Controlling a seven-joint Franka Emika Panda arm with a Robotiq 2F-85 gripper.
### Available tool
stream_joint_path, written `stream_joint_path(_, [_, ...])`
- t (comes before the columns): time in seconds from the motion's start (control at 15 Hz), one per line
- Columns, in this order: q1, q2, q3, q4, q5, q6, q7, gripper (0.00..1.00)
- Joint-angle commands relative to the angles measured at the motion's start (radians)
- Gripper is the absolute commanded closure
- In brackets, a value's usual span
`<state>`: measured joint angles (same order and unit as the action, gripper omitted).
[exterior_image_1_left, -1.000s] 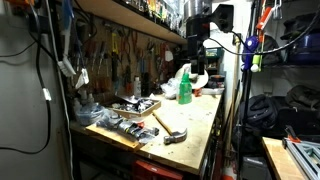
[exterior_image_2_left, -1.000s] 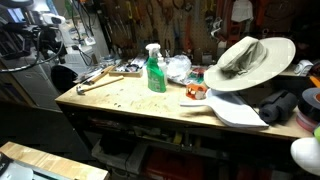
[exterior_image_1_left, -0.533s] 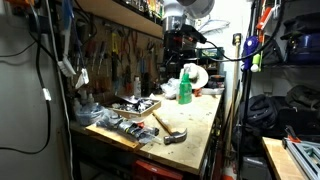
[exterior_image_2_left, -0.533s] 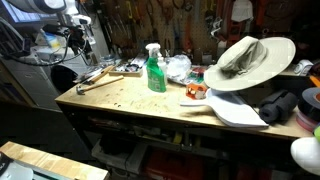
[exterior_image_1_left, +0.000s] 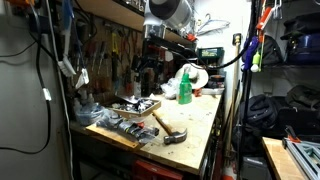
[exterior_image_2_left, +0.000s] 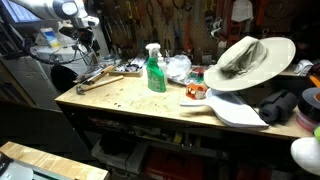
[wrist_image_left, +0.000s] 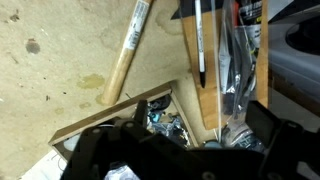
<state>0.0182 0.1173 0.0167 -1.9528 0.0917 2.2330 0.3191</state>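
My gripper should next move to the clear plastic container next to the wooden tray and grab the container's rim (exterior_image_1_left: 100, 108) (wrist_image_left: 226, 132) on the side by the tray.
My gripper (exterior_image_1_left: 147, 72) hangs open and empty above the far end of the wooden workbench (exterior_image_1_left: 195, 125), over a shallow wooden tray (exterior_image_1_left: 135, 106) of small metal parts. It also shows in an exterior view (exterior_image_2_left: 86, 38). In the wrist view its dark fingers (wrist_image_left: 200, 120) frame the tray's corner (wrist_image_left: 165, 100) and a clear plastic bag (wrist_image_left: 235, 60). A hammer with a wooden handle (wrist_image_left: 125, 55) lies on the bench beside the tray, and it shows in both exterior views (exterior_image_1_left: 168, 128) (exterior_image_2_left: 95, 80).
A green spray bottle (exterior_image_2_left: 154, 70) stands mid-bench, also in an exterior view (exterior_image_1_left: 185, 88). A wide-brimmed hat (exterior_image_2_left: 245, 58), a white flat scoop (exterior_image_2_left: 235, 110) and dark cloth (exterior_image_2_left: 280, 105) fill one end. Tools hang on the back wall (exterior_image_2_left: 170, 20). Bagged parts (exterior_image_1_left: 122, 126) lie near the bench corner.
The arm has swung in from off the bench's left end to above the parts tray and hammer, and the gripper has come lower.
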Motion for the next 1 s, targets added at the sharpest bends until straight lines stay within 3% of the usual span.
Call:
stream_joint_path(0.0, [0.009,0.020,-0.004,0.017,0.002,0.017,0.012,0.00])
stream_joint_path(0.93, [0.013,0.080,-0.003,0.073,0.024,0.044,0.025,0.00])
